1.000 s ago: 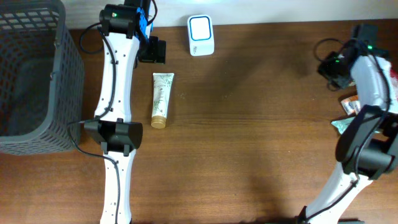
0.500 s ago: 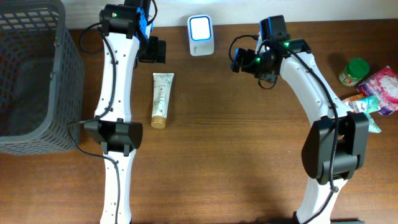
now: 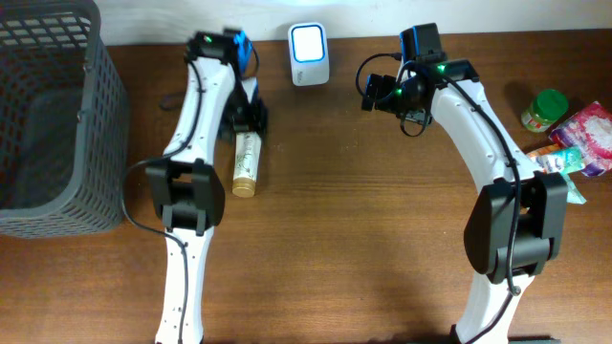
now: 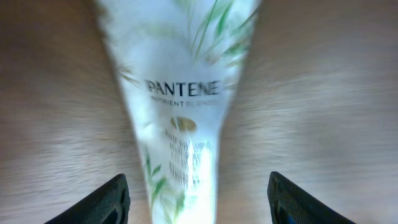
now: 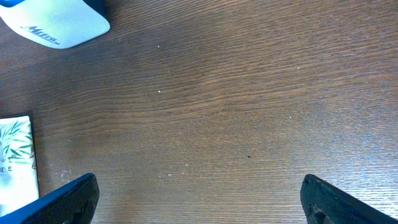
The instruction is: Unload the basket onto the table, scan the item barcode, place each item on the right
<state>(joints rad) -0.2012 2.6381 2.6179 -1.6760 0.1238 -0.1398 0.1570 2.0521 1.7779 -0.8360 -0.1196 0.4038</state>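
The robot's right gripper should next grasp the white Pantene tube by the tube's body [image 3: 247, 156] near its gold cap.
The item is a white Pantene tube [image 3: 245, 164] with green leaf print and a gold cap, lying flat on the wooden table. My left gripper [image 3: 251, 117] hovers over the tube's upper end. In the left wrist view the tube [image 4: 180, 106] runs between my fingers [image 4: 104, 202], with bare wood showing on both sides, so the left gripper [image 4: 196, 202] is open around it without touching. The white scanner [image 3: 309, 53] stands at the back edge. My right gripper [image 3: 375, 93] hangs open to the scanner's right, over bare wood [image 5: 199, 199], with the scanner [image 5: 56, 22] at its upper left.
A dark grey mesh basket [image 3: 48, 115] fills the left end of the table. At the right edge lie a green-lidded jar [image 3: 549, 108], a pink packet [image 3: 591, 129] and other small packs. The tube's flat end [image 5: 15, 149] shows at the right wrist view's left edge.
My left gripper has dropped from the table's back edge onto the tube, jaws narrowing. The right arm swung in from the far right within the last second.
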